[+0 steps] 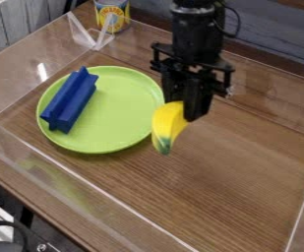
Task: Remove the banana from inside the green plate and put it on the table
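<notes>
Next, my gripper lets go of the banana on the bare wood (211, 184) toward the front, across the green plate from the blue block. The banana still hangs just above the table.
My black gripper (187, 106) points down, shut on the top of the yellow banana (167, 127). The banana hangs from it with its greenish tip lowest, just past the right rim of the lime-green plate (115, 123) and above the brown wood-grain table (233, 167). A gap shows between the banana's tip and the wood below it. The plate lies at the left of the table with only a blue block on it.
The blue block (70, 98) lies on the plate's left half. Clear acrylic walls (62, 197) ring the tabletop. A yellow-and-white container (109, 15) stands at the back, beyond the wall. Bare wood stretches to the right and front of the plate.
</notes>
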Controlling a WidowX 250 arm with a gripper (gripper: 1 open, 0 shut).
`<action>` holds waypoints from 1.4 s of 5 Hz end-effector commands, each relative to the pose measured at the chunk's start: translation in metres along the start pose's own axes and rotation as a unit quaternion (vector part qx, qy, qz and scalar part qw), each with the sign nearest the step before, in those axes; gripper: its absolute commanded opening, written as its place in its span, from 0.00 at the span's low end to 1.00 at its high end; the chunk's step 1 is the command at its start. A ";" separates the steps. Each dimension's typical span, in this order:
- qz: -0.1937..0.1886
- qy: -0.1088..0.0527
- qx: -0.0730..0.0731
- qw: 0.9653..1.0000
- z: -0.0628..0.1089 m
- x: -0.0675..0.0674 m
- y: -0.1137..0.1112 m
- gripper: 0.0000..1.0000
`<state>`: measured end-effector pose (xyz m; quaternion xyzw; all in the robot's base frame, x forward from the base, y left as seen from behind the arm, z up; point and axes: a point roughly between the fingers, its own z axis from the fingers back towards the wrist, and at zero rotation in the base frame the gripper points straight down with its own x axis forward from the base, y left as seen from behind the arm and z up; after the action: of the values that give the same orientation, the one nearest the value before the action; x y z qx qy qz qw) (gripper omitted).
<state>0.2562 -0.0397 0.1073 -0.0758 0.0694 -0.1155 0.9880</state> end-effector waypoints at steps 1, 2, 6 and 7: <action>0.009 -0.027 0.001 1.000 0.003 0.004 -0.003 0.00; 0.017 -0.031 -0.001 0.999 -0.006 0.007 -0.004 0.00; 0.033 -0.048 0.002 0.998 -0.039 0.022 -0.002 0.00; 0.034 -0.052 0.002 0.998 -0.045 0.026 0.002 0.00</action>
<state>0.2715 -0.0493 0.0522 -0.0759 0.0365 -0.0756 0.9936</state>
